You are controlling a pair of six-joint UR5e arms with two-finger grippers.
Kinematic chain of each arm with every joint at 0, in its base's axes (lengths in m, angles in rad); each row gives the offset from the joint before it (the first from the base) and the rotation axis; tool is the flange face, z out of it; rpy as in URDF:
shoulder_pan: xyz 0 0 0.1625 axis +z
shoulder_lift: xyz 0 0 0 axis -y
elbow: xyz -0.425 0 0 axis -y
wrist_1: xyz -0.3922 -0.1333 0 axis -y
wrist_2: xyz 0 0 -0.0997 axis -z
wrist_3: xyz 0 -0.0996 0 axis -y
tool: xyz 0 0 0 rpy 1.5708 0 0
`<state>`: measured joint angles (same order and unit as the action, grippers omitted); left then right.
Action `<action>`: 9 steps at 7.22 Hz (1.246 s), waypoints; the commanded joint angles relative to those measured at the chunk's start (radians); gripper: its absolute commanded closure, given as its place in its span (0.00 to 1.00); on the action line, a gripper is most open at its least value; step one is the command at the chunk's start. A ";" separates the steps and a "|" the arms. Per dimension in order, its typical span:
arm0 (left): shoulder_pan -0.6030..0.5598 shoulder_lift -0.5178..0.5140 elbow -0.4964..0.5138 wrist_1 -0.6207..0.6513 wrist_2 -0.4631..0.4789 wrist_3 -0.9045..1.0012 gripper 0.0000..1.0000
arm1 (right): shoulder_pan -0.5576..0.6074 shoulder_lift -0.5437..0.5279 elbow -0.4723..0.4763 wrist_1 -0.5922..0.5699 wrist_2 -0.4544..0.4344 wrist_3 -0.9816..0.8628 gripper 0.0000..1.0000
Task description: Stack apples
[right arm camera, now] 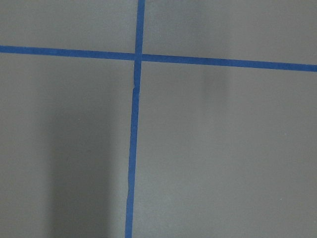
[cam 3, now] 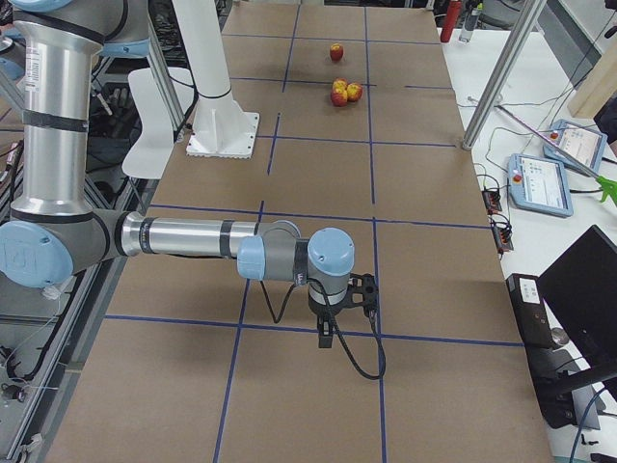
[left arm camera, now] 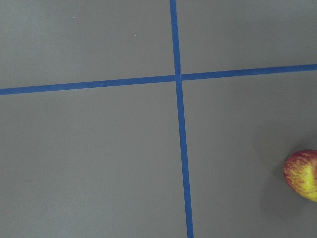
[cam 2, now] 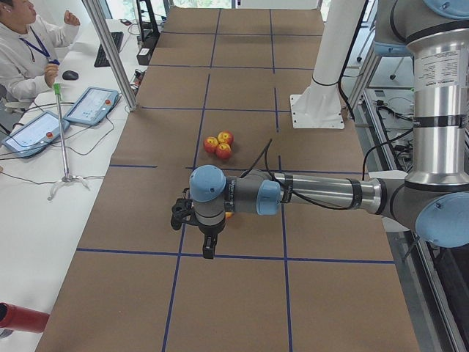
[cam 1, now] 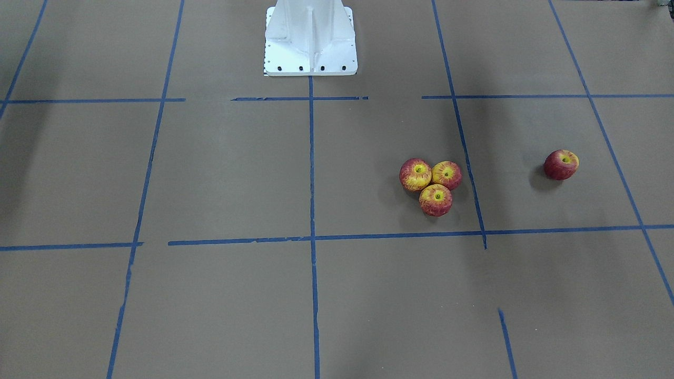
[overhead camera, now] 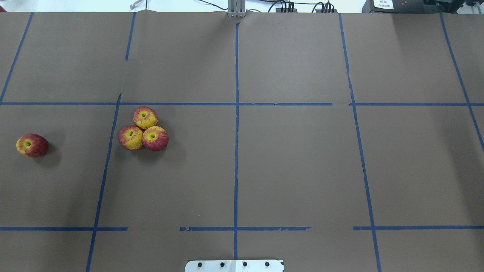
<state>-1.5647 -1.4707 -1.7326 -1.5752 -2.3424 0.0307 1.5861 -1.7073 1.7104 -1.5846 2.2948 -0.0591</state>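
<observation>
I should next close my left gripper on the sides of the darker red apple (cam 1: 561, 163) (left arm camera: 303, 174), which lies by itself, away from the group of three apples.
Three red-and-yellow streaked apples (cam 1: 435, 200) lie touching in a cluster on the brown table; they also show in the overhead view (overhead camera: 145, 117). The darker red apple (cam 1: 561, 165) lies alone further toward the robot's left (overhead camera: 32, 145). My left gripper (cam 2: 207, 246) shows only in the exterior left view, pointing down above the table beside the lone apple, which peeks out behind the wrist (cam 2: 229, 215) and shows at the left wrist view's right edge (left arm camera: 302, 173). My right gripper (cam 3: 326, 333) shows only in the exterior right view, far from the apples. I cannot tell whether either gripper is open or shut.
Blue tape lines (overhead camera: 236, 151) divide the table into squares. The white robot base (cam 1: 310, 39) stands at the middle of the robot's side. Operators' tablets (cam 2: 91, 105) and a stand lie on the side table beyond the far edge.
</observation>
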 commanded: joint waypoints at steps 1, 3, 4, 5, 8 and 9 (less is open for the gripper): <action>0.002 0.000 -0.030 0.003 -0.006 0.006 0.00 | 0.000 0.000 0.000 0.000 0.000 0.001 0.00; 0.027 -0.005 -0.029 0.000 0.003 -0.008 0.00 | 0.000 0.000 0.000 0.000 0.000 0.001 0.00; 0.044 0.003 -0.048 -0.011 0.002 0.000 0.00 | 0.000 0.000 0.000 0.000 0.000 -0.001 0.00; 0.055 0.003 -0.054 -0.019 -0.008 0.000 0.00 | 0.000 0.000 0.000 0.000 0.000 -0.001 0.00; 0.352 -0.011 -0.035 -0.298 -0.028 -0.384 0.00 | 0.000 0.000 0.000 0.000 0.000 0.001 0.00; 0.412 -0.011 0.000 -0.433 0.016 -0.502 0.00 | 0.000 0.000 0.000 0.000 0.000 -0.001 0.00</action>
<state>-1.2490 -1.4785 -1.7611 -1.8526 -2.3602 -0.2935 1.5861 -1.7073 1.7104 -1.5846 2.2948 -0.0586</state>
